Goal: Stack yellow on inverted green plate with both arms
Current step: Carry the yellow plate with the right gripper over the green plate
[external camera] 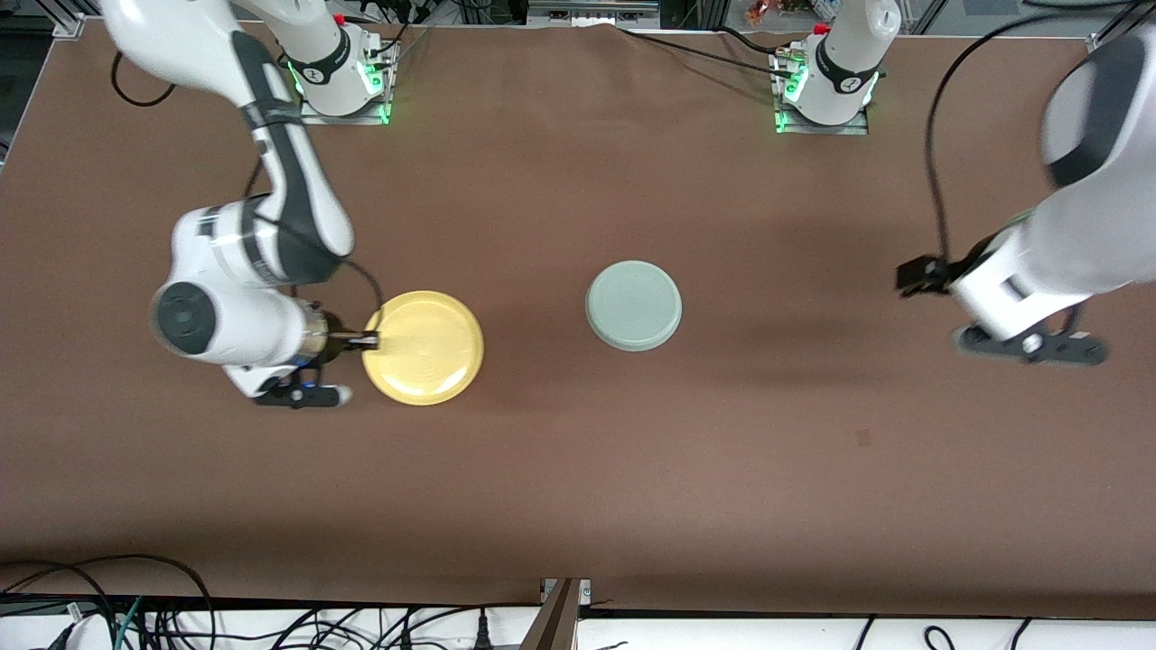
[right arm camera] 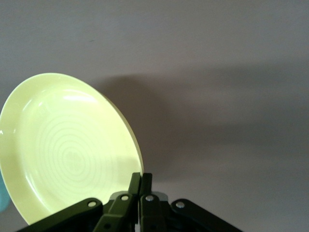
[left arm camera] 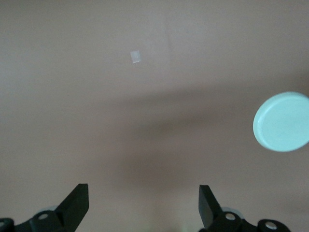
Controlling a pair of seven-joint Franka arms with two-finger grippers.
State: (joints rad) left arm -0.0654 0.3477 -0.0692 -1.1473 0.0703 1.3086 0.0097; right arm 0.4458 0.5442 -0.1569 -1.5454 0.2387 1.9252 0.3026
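I will release the yellow plate from my right gripper on the green plate's upturned base (external camera: 638,292), a little toward the arms' mounts.
The yellow plate (external camera: 424,347) is right side up and tilted, held by its rim at the right arm's end of the table. My right gripper (external camera: 367,340) is shut on that rim; the right wrist view shows the plate's inside (right arm camera: 67,150) with the fingers (right arm camera: 141,186) pinched on its edge. The green plate (external camera: 633,304) lies upside down on the table's middle and also shows in the left wrist view (left arm camera: 282,122). My left gripper (left arm camera: 143,203) is open and empty, up over the bare table at the left arm's end, well away from both plates.
The brown table (external camera: 578,469) carries only the two plates. A small pale mark (left arm camera: 135,57) shows on the table surface in the left wrist view. Cables and a bracket lie along the table's front edge (external camera: 560,614).
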